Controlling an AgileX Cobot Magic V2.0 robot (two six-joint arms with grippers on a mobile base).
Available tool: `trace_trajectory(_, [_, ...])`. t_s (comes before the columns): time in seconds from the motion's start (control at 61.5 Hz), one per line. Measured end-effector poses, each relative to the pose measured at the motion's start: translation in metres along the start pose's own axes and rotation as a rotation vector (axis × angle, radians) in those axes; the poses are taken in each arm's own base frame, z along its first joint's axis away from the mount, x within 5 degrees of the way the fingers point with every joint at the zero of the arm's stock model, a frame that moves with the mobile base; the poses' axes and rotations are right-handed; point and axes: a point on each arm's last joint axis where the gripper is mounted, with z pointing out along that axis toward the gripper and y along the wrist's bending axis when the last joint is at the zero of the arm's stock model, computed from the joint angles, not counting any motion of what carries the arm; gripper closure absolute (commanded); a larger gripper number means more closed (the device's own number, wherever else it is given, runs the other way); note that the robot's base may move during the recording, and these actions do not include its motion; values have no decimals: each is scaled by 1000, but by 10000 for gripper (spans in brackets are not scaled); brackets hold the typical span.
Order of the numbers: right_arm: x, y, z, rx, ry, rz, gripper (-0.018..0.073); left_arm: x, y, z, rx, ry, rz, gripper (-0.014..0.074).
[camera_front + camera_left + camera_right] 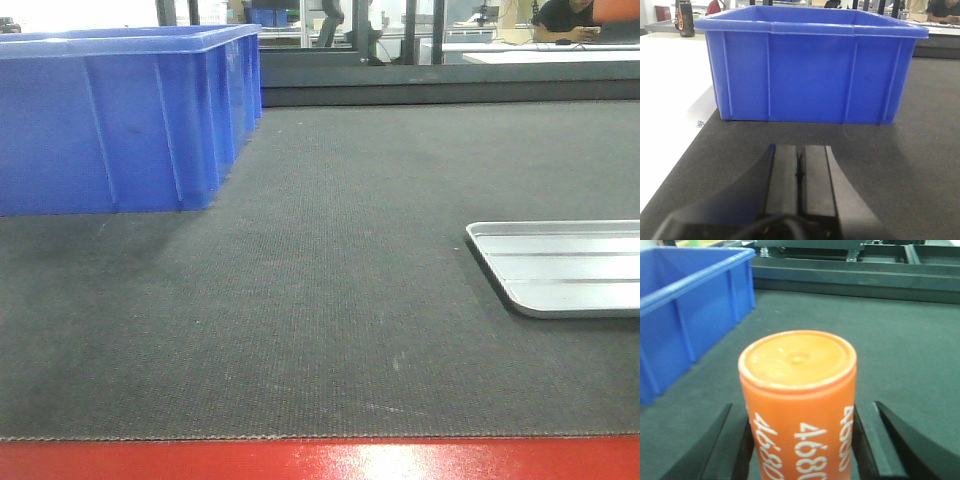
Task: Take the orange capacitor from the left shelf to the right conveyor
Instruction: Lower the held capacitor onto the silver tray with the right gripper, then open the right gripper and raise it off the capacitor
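Observation:
My right gripper has the orange capacitor. It will set it down upright on the shallow silver tray (634, 278), slightly closer to the tray's front edge.
In the right wrist view the orange capacitor (800, 405), marked "4680" in white, sits between the two black fingers of my right gripper (801, 440), which is shut on it. It is held over the dark grey conveyor belt (900, 355). In the left wrist view my left gripper (800, 170) is shut and empty, low over the belt (900, 170), pointing at a blue bin. The front view shows the belt (330, 300) with its red front edge (320, 460); neither gripper shows there. The left shelf is out of view.
A large blue plastic bin (120, 120) stands on the belt at the back left, also in the left wrist view (810, 70) and the right wrist view (685, 310). A shallow silver tray (560, 265) lies on the belt at the right. A white table (670, 100) adjoins the belt's left side.

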Motion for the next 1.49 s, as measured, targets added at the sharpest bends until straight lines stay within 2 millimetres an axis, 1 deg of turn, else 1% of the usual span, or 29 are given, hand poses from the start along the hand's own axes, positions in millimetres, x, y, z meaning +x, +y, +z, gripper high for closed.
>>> trace_trajectory(0.065, [10,-5,1,11,-15,-6,408,0,0,0,0,0,0,723])
trace_trajectory(0.097, [18,-10,0,22,-18,-4,408,0,0,0,0,0,0,723])
trace_trajectory(0.276, [50,-22,-13,55,-54,11,408,0,0,0,0,0,0,723])
trace_trajectory(0.357, [65,-24,-17,63,-44,21,408,0,0,0,0,0,0,723])
trace_trajectory(0.487, [82,-25,-18,59,-23,33,408,0,0,0,0,0,0,723])
trace_trajectory(0.601, [96,-26,-12,50,6,44,408,0,0,0,0,0,0,723])
trace_trajectory(0.877, [130,-30,13,25,66,2,408,0,0,0,0,0,0,723])
trace_trajectory(1.007, [142,-32,19,23,79,2,408,0,0,0,0,0,0,723])
trace_trajectory(1.137, [151,-34,23,36,102,-12,408,0,0,0,0,0,0,723])
trace_trajectory(1.284, [153,-35,24,43,105,-29,400,0,0,0,0,0,0,723])
trace_trajectory(1.348, [153,-35,24,45,105,-32,365,0,0,0,0,0,0,723])
trace_trajectory(1.397, [153,-35,24,45,105,-34,302,0,0,0,0,0,0,723])
trace_trajectory(1.495, [153,-36,24,47,105,-35,105,0,0,0,0,0,0,723])
